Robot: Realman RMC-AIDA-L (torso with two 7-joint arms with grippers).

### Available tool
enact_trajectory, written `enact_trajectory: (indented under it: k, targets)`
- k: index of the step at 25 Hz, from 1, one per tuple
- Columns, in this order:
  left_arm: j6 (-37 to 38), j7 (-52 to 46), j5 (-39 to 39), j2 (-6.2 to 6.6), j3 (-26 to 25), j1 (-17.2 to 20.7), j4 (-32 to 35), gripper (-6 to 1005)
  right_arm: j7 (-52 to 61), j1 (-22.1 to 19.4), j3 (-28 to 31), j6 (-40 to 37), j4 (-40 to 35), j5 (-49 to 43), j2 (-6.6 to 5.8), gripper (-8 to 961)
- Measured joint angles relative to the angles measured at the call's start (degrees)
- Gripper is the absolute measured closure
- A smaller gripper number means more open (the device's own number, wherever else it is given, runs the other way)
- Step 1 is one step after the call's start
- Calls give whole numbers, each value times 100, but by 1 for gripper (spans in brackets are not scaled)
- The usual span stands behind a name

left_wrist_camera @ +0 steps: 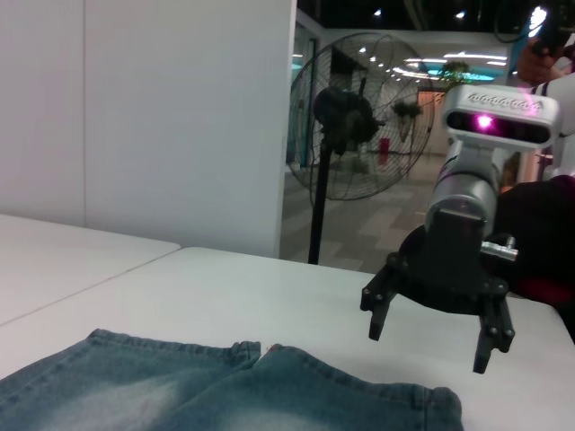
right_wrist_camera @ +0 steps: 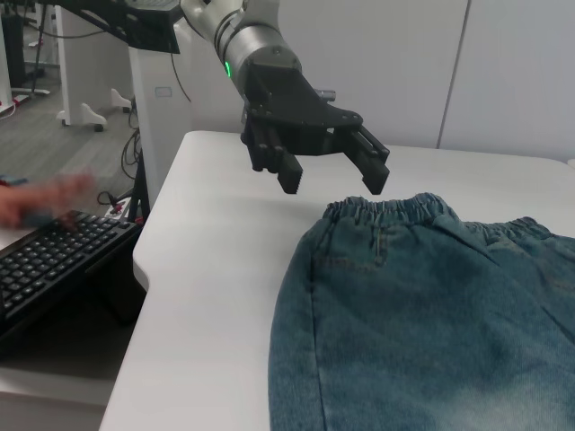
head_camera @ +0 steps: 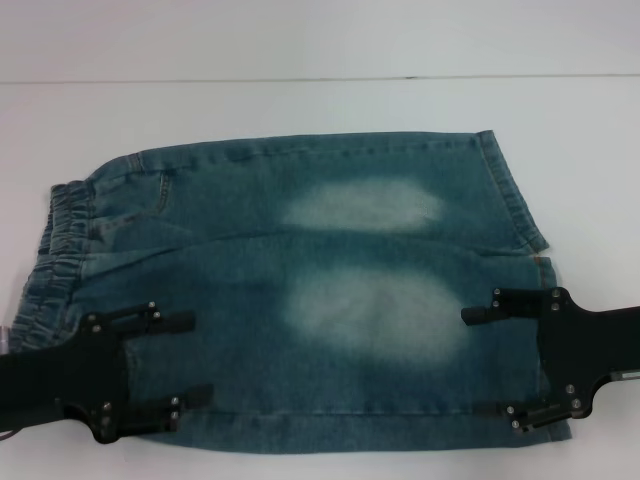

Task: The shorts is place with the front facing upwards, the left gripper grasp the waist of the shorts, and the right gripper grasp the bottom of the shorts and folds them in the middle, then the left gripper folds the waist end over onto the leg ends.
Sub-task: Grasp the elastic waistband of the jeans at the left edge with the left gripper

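Next, my left gripper should go to the near-side end of the shorts' ruched waist (head_camera: 41, 341) and close there.
The blue-green denim shorts (head_camera: 300, 290) lie flat on the white table (head_camera: 300, 110), pale faded patches facing up. The ruched waist (head_camera: 60, 240) is at the left and the bottom of the shorts, the stitched leg ends (head_camera: 515, 200), at the right. My left gripper (head_camera: 200, 357) hovers open at the near left, by the waist. My right gripper (head_camera: 482, 362) hovers open at the near right, by the hem. The right wrist view shows the left gripper (right_wrist_camera: 332, 184) held above the waist (right_wrist_camera: 386, 211). The left wrist view shows the right gripper (left_wrist_camera: 427, 348) above the table, just past the hems (left_wrist_camera: 269, 355).
The table's near edge (right_wrist_camera: 144, 269) drops off beside the shorts, with a black keyboard (right_wrist_camera: 54, 260) on a lower surface there and a blurred hand (right_wrist_camera: 36, 202) above it. A standing fan (left_wrist_camera: 350, 117) is off the table beyond the leg ends.
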Motion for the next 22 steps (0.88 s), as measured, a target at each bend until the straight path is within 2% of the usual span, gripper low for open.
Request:
enact_trajectory:
  k: [13,18,22]
  targets:
    - [-215,-258,-48,-35,-89,14,98,235,-11,-2,-7,0,10,6,2,13]
    - [-643,-1261,21,-111,-136,99,884,243,5,1,-7,-34,-7,9,5,13]
    - [-748,-2296,329,-300,-97,280,2097,249,16,-2,-7,-3,-19,8,7,13]
